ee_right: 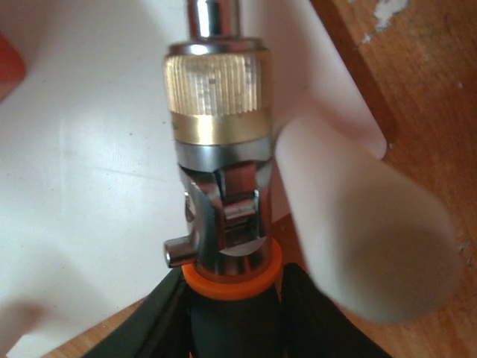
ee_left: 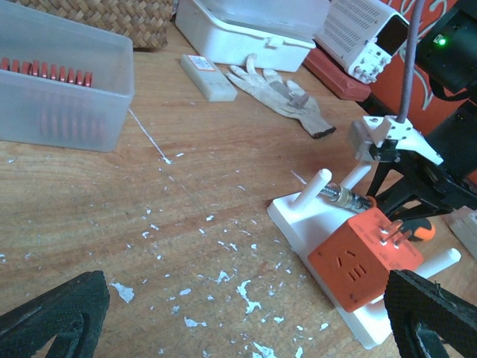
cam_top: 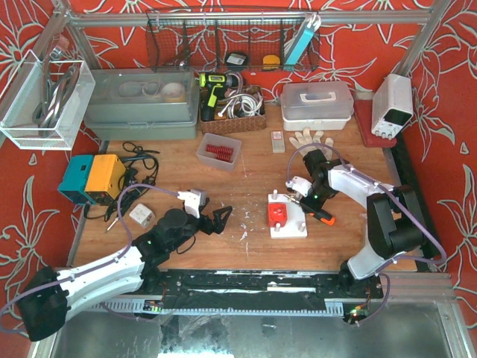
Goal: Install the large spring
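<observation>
Next, I release the screwdriver from my right gripper, setting it free on the wood point(cam_top: 346, 171) next to the white work glove, on the side toward the power supply.
Red springs point(cam_top: 218, 153) lie in a clear tub point(ee_left: 67, 104) at the back of the table; I cannot pick out the large spring among them. A white fixture plate point(cam_top: 287, 227) with upright pegs carries an orange socket cube point(cam_top: 278, 213). My right gripper point(cam_top: 313, 201) is shut on the black and orange handle of a screwdriver point(ee_right: 220, 149). Its brass and steel head lies over the plate point(ee_right: 89, 149) beside a white peg point(ee_right: 358, 231). My left gripper point(cam_top: 223, 218) is held open above the wood, left of the plate point(ee_left: 298, 216), with nothing between its fingers point(ee_left: 52, 313).
A white work glove point(cam_top: 309, 138) and a small white block point(cam_top: 277, 142) lie behind the fixture. A wicker basket point(cam_top: 232, 112), a white lidded box point(cam_top: 317, 104), a power supply point(cam_top: 393, 104) and a grey bin point(cam_top: 141, 104) line the back. A blue and yellow box point(cam_top: 91, 177) sits left.
</observation>
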Available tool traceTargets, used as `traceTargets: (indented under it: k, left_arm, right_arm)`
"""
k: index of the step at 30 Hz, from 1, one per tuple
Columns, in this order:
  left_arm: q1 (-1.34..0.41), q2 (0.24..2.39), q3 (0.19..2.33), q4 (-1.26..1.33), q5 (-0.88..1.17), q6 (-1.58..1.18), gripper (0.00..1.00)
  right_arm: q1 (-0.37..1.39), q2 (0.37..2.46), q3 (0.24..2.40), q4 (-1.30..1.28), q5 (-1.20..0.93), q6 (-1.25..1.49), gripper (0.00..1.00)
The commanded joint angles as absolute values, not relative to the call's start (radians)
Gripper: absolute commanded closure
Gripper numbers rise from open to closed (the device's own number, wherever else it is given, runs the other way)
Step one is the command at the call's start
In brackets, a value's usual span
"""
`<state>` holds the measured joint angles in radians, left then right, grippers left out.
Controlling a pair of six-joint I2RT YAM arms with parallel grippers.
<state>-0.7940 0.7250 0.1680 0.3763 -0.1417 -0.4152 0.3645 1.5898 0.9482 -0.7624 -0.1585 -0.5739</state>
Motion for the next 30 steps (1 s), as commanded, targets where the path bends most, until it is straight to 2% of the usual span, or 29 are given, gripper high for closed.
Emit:
traceTargets:
  k: [1, 5, 11, 16, 20, 25, 30]
  left_arm:
    - [-0.802, 0.714, 0.18, 0.392, -0.171, -0.4, 0.0]
    - [-0.802, 0.705, 0.179, 0.387, -0.178, -0.4, 0.0]
    - [-0.802, 0.696, 0.176, 0.381, -0.188, -0.4, 0.0]
    - [-0.802, 0.698, 0.178, 0.377, -0.193, -0.402, 0.0]
    - [-0.802, 0.696, 0.179, 0.375, -0.192, -0.399, 0.0]
    - [-0.802, 0.694, 0.181, 0.369, -0.191, -0.389, 0.0]
    - [-0.802, 0.718, 0.182, 0.391, -0.156, -0.375, 0.0]
  right_arm:
    - [0.361, 1.582, 0.948, -0.791, -0.177, -0.593, 0.7]
    - [0.363, 1.538, 0.946, -0.8, -0.189, -0.589, 0.84]
    - [0.364, 1.447, 0.966, -0.852, -0.216, -0.572, 0.94]
    - [0.364, 1.298, 0.987, -0.849, -0.224, -0.532, 0.96]
    - [0.352, 1.258, 1.007, -0.75, -0.136, -0.45, 0.98]
    - [0.286, 1.346, 1.052, -0.635, 0.068, -0.304, 0.99]
    - [0.233, 1.544, 1.151, -0.623, 0.28, -0.219, 0.96]
